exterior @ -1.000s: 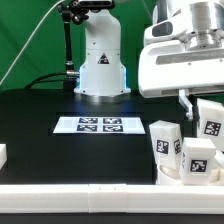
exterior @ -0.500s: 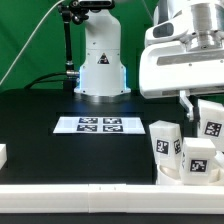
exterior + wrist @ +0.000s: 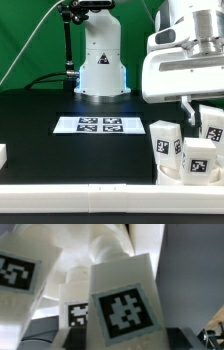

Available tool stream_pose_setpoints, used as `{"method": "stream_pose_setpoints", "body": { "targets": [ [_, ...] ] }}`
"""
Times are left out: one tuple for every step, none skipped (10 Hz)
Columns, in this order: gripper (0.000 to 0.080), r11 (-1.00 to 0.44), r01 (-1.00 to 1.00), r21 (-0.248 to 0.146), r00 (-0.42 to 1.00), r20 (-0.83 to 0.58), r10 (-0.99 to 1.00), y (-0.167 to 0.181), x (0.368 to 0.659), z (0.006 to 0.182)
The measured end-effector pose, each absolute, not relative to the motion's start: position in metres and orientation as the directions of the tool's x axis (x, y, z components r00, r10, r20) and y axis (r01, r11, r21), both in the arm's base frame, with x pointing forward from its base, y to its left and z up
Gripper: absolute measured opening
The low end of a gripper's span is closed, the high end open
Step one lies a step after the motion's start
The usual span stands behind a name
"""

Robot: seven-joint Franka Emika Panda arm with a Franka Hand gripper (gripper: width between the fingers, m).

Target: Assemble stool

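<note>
My gripper will set the third tagged leg, now held slightly tilted over the seat, upright on the round white seat [image 3: 187, 157] and let go of it there, just behind the two standing legs.
The round white seat [image 3: 172, 177] lies at the exterior view's lower right. Two tagged white legs [image 3: 165, 142] [image 3: 200, 160] stand upright on it. My gripper [image 3: 205, 114] hangs over the seat's far right side and is shut on a third tagged leg [image 3: 211, 126], held slightly tilted just behind the other two. In the wrist view this leg [image 3: 122, 303] fills the space between my dark fingers [image 3: 42, 334], with another tagged leg [image 3: 20, 274] beside it and a third tag [image 3: 78, 313] below. The held leg's lower end is hidden.
The marker board [image 3: 99, 125] lies flat in the middle of the black table. A long white rail [image 3: 80, 200] runs along the front edge. A small white part [image 3: 2, 154] sits at the exterior view's left edge. The arm's base [image 3: 100, 62] stands at the back.
My gripper has shifted slightly toward the exterior view's right and a little down with the leg in it. The seat and its two legs have not moved.
</note>
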State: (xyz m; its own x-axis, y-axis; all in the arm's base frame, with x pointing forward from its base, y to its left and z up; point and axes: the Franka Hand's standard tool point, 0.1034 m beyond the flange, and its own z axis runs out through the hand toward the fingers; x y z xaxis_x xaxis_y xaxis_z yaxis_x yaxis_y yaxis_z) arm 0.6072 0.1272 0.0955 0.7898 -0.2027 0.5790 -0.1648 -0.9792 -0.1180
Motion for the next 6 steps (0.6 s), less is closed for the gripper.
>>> {"method": "stream_pose_setpoints", "body": {
  "targets": [
    [0.0327,-0.979,-0.165,-0.117,0.789,0.580,-0.202,0.1269,0.6072,0.0950],
    [0.0327,-0.980,-0.165,-0.115,0.792,0.577,-0.201,0.1265,0.6063,0.0926],
    [0.0327,-0.980,-0.165,-0.113,0.794,0.574,-0.200,0.1261,0.6055,0.0906],
    [0.0327,-0.980,-0.166,-0.111,0.795,0.573,-0.199,0.1251,0.6052,0.0893],
    [0.0327,-0.980,-0.166,-0.108,0.796,0.572,-0.198,0.1235,0.6051,0.0875],
    [0.0327,-0.981,-0.164,-0.105,0.798,0.570,-0.195,0.1239,0.6048,0.0859]
  ]
}}
